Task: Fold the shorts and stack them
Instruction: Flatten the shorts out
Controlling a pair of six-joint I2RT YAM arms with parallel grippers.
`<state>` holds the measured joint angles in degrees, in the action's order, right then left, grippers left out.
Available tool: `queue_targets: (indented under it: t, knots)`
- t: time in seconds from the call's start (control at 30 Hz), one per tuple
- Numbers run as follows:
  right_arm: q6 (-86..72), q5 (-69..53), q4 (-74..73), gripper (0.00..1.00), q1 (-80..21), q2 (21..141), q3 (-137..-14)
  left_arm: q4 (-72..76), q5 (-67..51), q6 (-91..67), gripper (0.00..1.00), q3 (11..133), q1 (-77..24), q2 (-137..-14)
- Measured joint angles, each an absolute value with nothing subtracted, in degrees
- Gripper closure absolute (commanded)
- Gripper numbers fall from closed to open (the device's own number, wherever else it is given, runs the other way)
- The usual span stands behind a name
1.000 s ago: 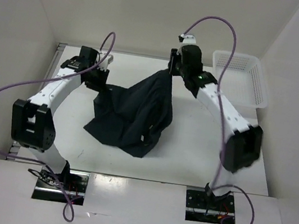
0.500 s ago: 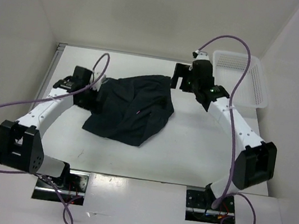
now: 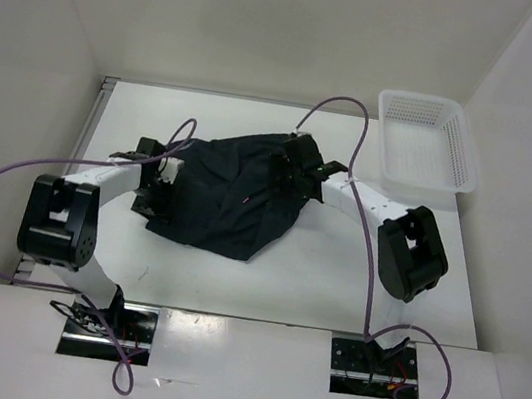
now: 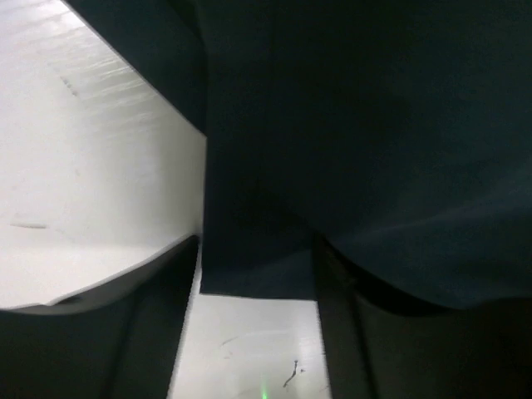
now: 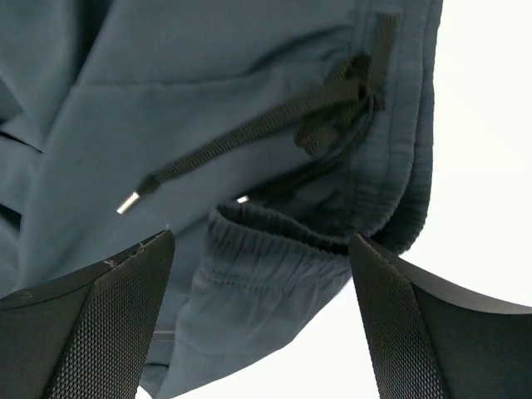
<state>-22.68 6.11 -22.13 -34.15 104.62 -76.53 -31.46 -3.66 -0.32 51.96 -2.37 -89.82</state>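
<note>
The near end of the waistband folds back next to the drawstring, so my right gripper should pinch its bunched elastic edge point(image 5: 270, 233) and pull it straight before it folds the shorts.
The dark navy shorts point(image 3: 232, 189) lie spread out with some folds on the white table point(image 3: 355, 274), mid-left. My left gripper point(image 3: 154, 182) is low at their left edge. In the left wrist view its fingers point(image 4: 158, 332) stand apart, with a hem of the shorts point(image 4: 258, 266) across the gap near the tips of the left gripper point(image 4: 256, 249). My right gripper point(image 3: 286, 167) is over the shorts' right side. In the right wrist view the right gripper point(image 5: 259, 249) is wide open above the elastic waistband point(image 5: 274, 249) and black drawstring point(image 5: 241, 137).
A white plastic mesh basket point(image 3: 426, 149) stands at the back right of the table. White walls enclose the table at the left, back and right. Purple cables loop from both arms.
The shorts, held up a second ago, have been laid on the table. The right gripper let go, swung right, then came back over the waistband. The left gripper moved nearer and lower.
</note>
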Motion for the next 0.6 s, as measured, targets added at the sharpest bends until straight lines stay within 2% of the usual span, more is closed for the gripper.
queue_targets:
  t: [0.17, 0.23, 0.27, 0.37, 0.4, 0.47, 0.5, 0.57, 0.6]
  knots:
    - [-23.55, 7.53, -22.81, 0.11, -36.73, 104.75, -76.27, -31.40, -7.22, -0.23, 0.61, 55.72, -0.86, -95.33]
    - [-24.01, 7.88, -22.87, 0.14, -38.04, 104.75, -76.05, -31.20, -8.29, -0.30, 0.67, 55.72, -0.38, -95.24]
    - [-24.36, 8.05, -23.03, 0.17, -38.63, 104.81, -76.01, -31.14, -8.80, -0.21, 0.74, 55.70, -0.27, -95.15]
    - [-25.06, 8.73, -23.40, 0.27, -39.38, 105.69, -76.01, -31.09, -9.41, -0.23, 0.88, 55.66, -0.08, -95.11]
    - [-25.26, 9.17, -23.46, 0.37, -39.35, 106.34, -76.03, -31.18, -9.54, -0.25, 0.89, 55.55, -0.08, -95.11]
    - [-25.76, 10.17, -24.08, 0.47, -39.33, 108.20, -76.05, -31.40, -9.89, -0.21, 0.96, 55.33, 0.05, -95.11]
    - [-26.20, 10.66, -24.64, 0.59, -39.33, 109.21, -76.05, -31.46, -10.20, -0.21, 0.97, 55.16, 0.14, -95.00]
    - [-26.94, 11.70, -25.41, 0.71, -39.27, 110.37, -75.55, -31.79, -10.61, -0.21, 1.00, 54.72, 0.36, -94.35]
    - [-27.46, 12.14, -25.80, 0.82, -39.27, 110.41, -74.89, -32.21, -10.81, -0.23, 1.00, 54.61, 0.45, -93.80]
